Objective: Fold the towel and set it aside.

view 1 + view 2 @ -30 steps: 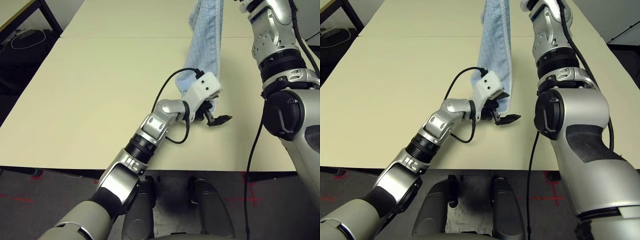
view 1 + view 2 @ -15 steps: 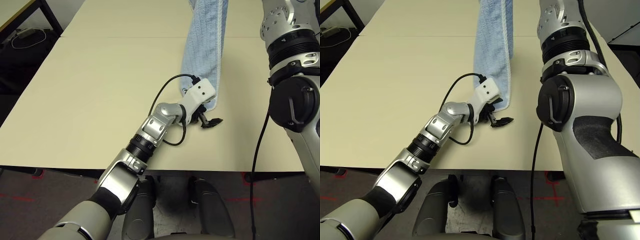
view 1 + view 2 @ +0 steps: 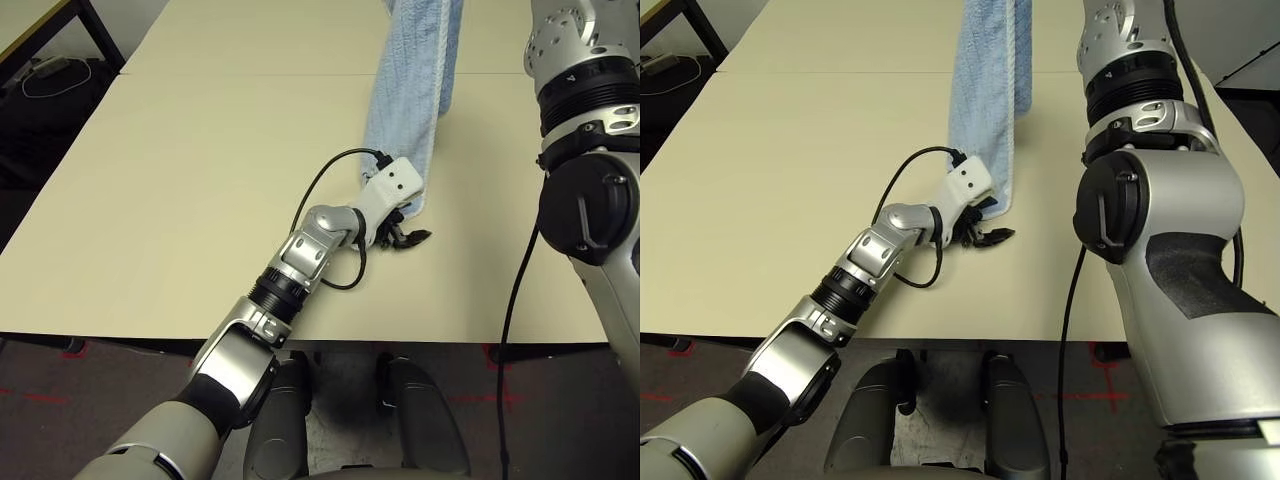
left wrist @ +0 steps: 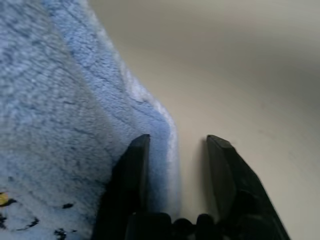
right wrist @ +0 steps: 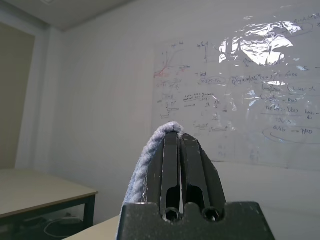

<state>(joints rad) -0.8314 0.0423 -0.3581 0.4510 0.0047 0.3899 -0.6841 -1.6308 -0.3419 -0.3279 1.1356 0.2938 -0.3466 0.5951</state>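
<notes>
The fingers of my left gripper have only a thin part along the towel's white edge between them, so next I open them wider and close on the towel's lower corner (image 3: 414, 208).
The light-blue towel (image 3: 408, 110) hangs in a long narrow drape from above the picture's top edge down to the table (image 3: 180, 180). Its lower end (image 3: 990, 195) touches the tabletop right of centre. My left gripper (image 3: 410, 238) lies low on the table at that lower corner. In the left wrist view it (image 4: 177, 142) is open, and the towel's white-edged corner (image 4: 160, 125) sits between the two black fingers. My right gripper (image 5: 179, 135) is raised high and shut on the towel's top edge (image 5: 150, 150), which folds over the fingertips.
The beige table is two tops joined by a seam (image 3: 250, 75). My right arm (image 3: 590, 200) stands tall at the right edge of the table. A dark desk frame (image 3: 95, 30) and cables on the floor (image 3: 55, 75) lie off the far left corner.
My left gripper has come down to the table and moved slightly left, at the towel's lower corner. The right arm has risen, and the towel's lower end has drawn slightly left.
</notes>
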